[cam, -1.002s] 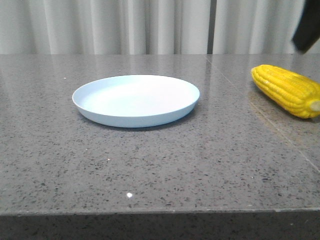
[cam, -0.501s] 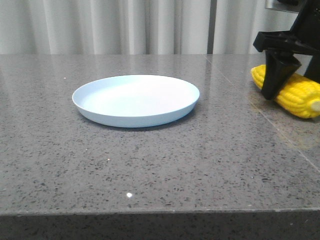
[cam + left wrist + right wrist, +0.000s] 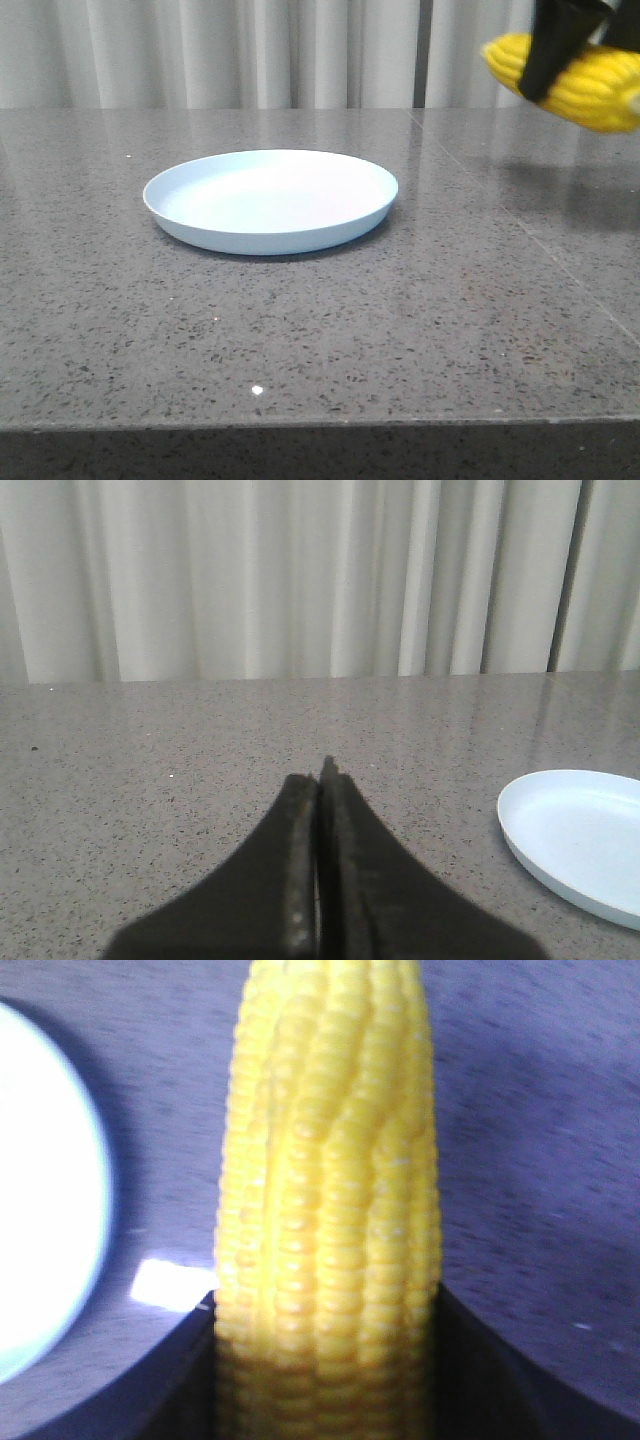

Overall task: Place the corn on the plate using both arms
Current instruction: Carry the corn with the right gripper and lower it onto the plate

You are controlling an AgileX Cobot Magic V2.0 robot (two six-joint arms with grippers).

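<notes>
The yellow corn will leave my right gripper in the middle of the empty pale blue plate (image 3: 288,180). The corn still hangs well above the table.
The yellow corn (image 3: 590,85) hangs in the air at the far right, well above the table, tapered tip pointing left. My right gripper (image 3: 548,60) is shut on it; only one black finger shows across the cob. In the right wrist view the corn (image 3: 330,1190) fills the middle between my two dark fingers (image 3: 130,1380). The pale blue plate (image 3: 272,200) lies empty on the table left of centre; its edge shows in the right wrist view (image 3: 40,1190) and the left wrist view (image 3: 580,840). My left gripper (image 3: 320,780) is shut and empty, high over the table left of the plate.
The grey speckled stone table (image 3: 420,320) has a seam line running down its right part. Pale curtains (image 3: 250,50) hang behind the far edge. The corn's shadow lies on the table at the right (image 3: 570,190).
My right gripper came down onto the corn, closed on it and lifted it off the table, up and slightly left. The plate has not moved.
</notes>
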